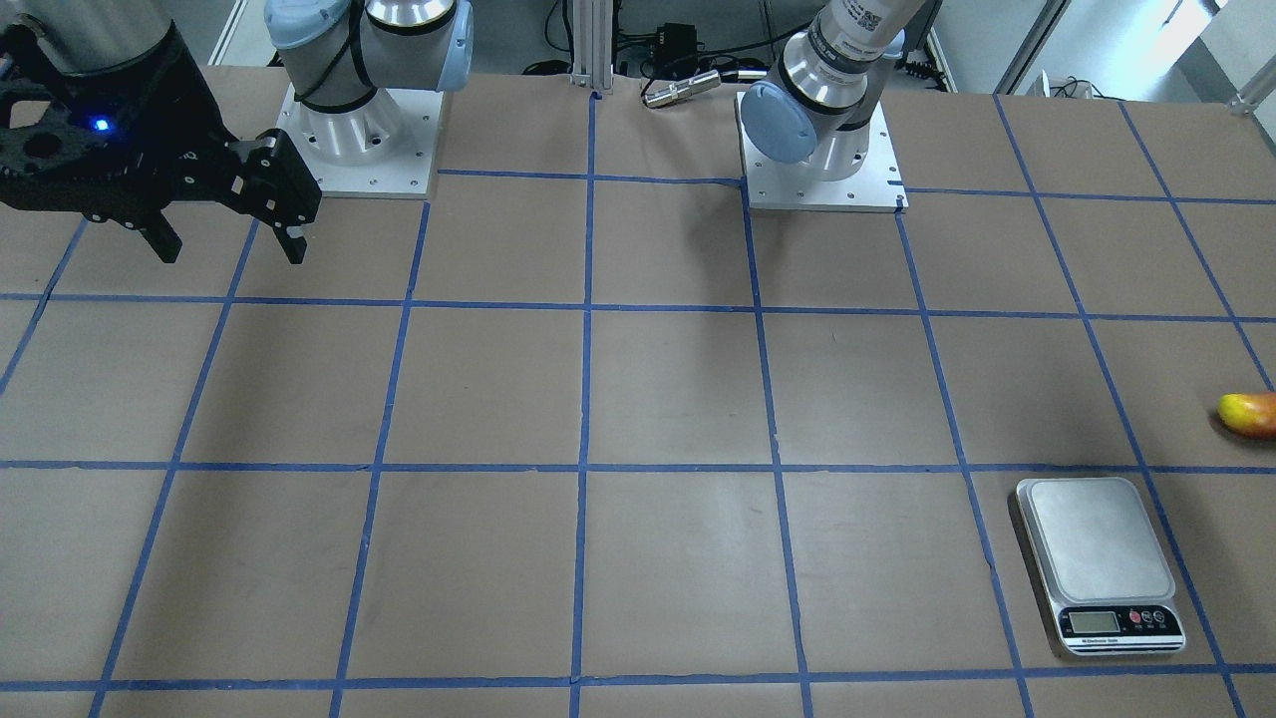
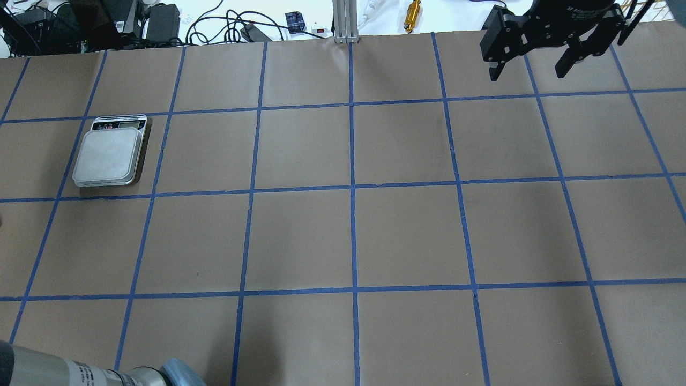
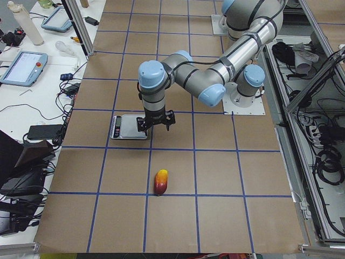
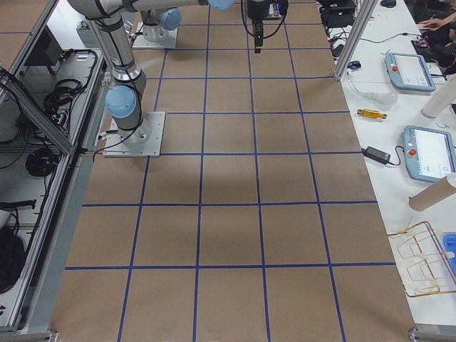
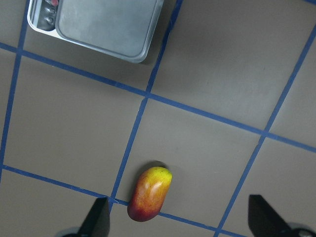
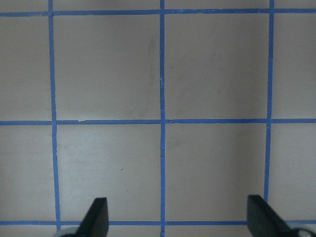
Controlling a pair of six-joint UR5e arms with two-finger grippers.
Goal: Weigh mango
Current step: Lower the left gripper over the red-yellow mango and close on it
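The mango's middle point(image 1: 1260, 415) point(image 5: 149, 194), between its yellow end and its orange-red end, is the next place my left gripper needs to go to, and it should close there.
The mango point(image 5: 150, 193), yellow at one end and orange-red at the other, lies on the brown table over a blue tape line; it also shows in the front view point(image 1: 1251, 414) and the left exterior view point(image 3: 161, 182). The silver scale point(image 1: 1097, 558) point(image 2: 110, 155) point(image 3: 129, 127) point(image 5: 106, 24) stands a little apart from it, its plate bare. My left gripper point(image 5: 180, 222) point(image 3: 156, 124) is open and empty, well above the table between scale and mango. My right gripper point(image 1: 229, 244) point(image 2: 528, 69) point(image 6: 178, 217) is open and empty, far away on the other side.
The arm bases point(image 1: 359, 140) point(image 1: 822, 150) are bolted at the robot's table edge. A small metal cylinder point(image 1: 683, 88) and cables lie beyond that edge. A side bench with tablets point(image 3: 24, 65) runs along the side opposite the arm bases.
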